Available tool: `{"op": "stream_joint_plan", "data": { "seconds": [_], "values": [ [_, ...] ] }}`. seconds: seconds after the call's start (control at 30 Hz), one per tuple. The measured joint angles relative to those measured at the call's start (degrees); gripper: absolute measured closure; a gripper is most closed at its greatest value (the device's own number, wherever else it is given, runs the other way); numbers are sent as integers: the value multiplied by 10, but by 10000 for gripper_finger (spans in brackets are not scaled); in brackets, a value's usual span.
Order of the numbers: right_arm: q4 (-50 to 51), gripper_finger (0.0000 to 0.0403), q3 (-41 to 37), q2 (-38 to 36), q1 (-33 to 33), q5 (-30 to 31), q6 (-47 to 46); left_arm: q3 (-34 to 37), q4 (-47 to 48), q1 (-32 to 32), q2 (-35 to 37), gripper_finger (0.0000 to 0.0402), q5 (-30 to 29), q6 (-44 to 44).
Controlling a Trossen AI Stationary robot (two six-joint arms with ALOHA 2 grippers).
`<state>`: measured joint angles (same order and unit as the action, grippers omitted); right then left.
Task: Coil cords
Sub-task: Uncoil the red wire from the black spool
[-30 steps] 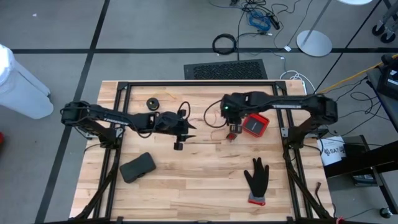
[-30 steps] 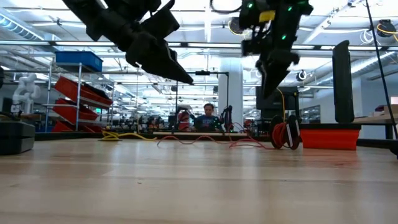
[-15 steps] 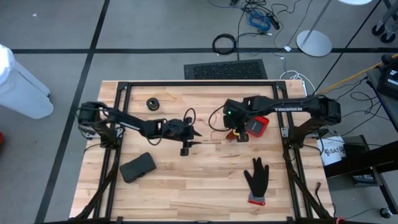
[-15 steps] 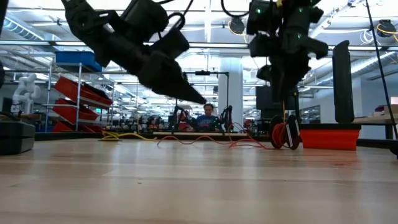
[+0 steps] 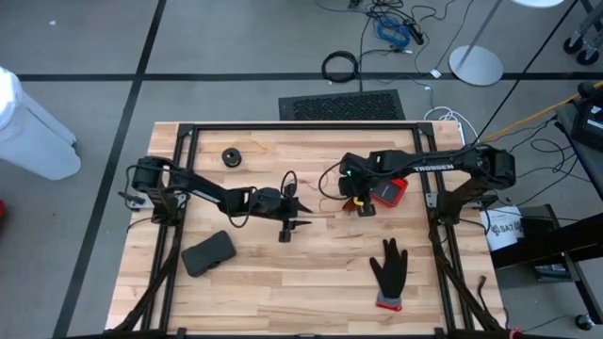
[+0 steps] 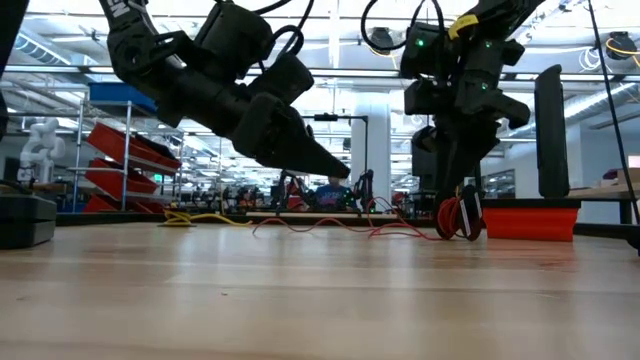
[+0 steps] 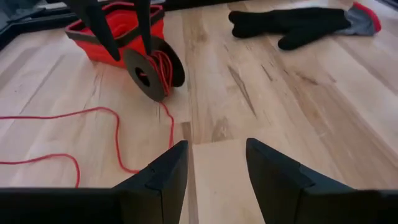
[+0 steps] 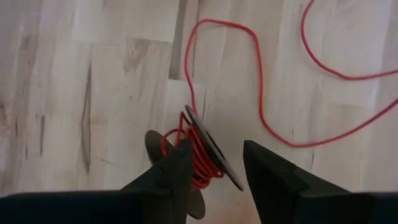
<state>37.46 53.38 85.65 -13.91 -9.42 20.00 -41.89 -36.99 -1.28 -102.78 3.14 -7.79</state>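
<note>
My right gripper's fingers come at the black spool's disc from above. So my left gripper will close on the lower edge of the black spool's disc (image 5: 350,205) (image 7: 151,96).
The red cord (image 7: 74,118) lies in loose loops on the wooden table. One end is wound on a small black spool (image 7: 152,74), which stands on its rim beside a red container (image 5: 388,188). My right gripper (image 8: 217,168) is open and points steeply down, with its fingers on either side of the spool's (image 8: 200,155) top. My left gripper (image 7: 216,165) is open and holds nothing. It hovers low near the table's middle (image 5: 303,205) and slants down toward the spool. A second small black spool (image 5: 232,156) rests at the far left. My right gripper's fingers (image 7: 144,37) come from above at the red spool's upper rim (image 7: 134,56). I cannot tell whether they touch it. The spool stands upright on its rim on the table, with slack cord trailing from it.
A black glove (image 5: 388,268) lies near the front right and a dark pouch (image 5: 209,252) near the front left. A black metal frame (image 5: 301,125) runs along the table's edges. Bare wood lies between the two grippers and toward the near edge.
My left gripper has come down and moved toward the table's right, nearer the red spool, tipping further downward. My right gripper has sunk onto the red spool and turned at the wrist. The spool has stayed in place.
</note>
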Motion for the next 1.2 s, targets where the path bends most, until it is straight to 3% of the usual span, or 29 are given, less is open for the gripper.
{"op": "stream_joint_plan", "data": {
  "seconds": [0.13,0.47,0.6,0.87,1.2],
  "values": [
    [-4,294,-1,3,-7,-20,0,0,-6,0,0,233,0,0],
    [-18,396,-1,32,-7,-40,7,0,-15,0,0,233,-2,14],
    [-29,401,-1,31,-7,-40,6,0,-15,0,0,233,-13,14],
    [-30,402,21,11,1,-2,17,0,-25,0,0,233,-103,14],
    [-23,403,60,-44,43,21,63,0,-148,8,0,233,-124,-15]
  ]
}}
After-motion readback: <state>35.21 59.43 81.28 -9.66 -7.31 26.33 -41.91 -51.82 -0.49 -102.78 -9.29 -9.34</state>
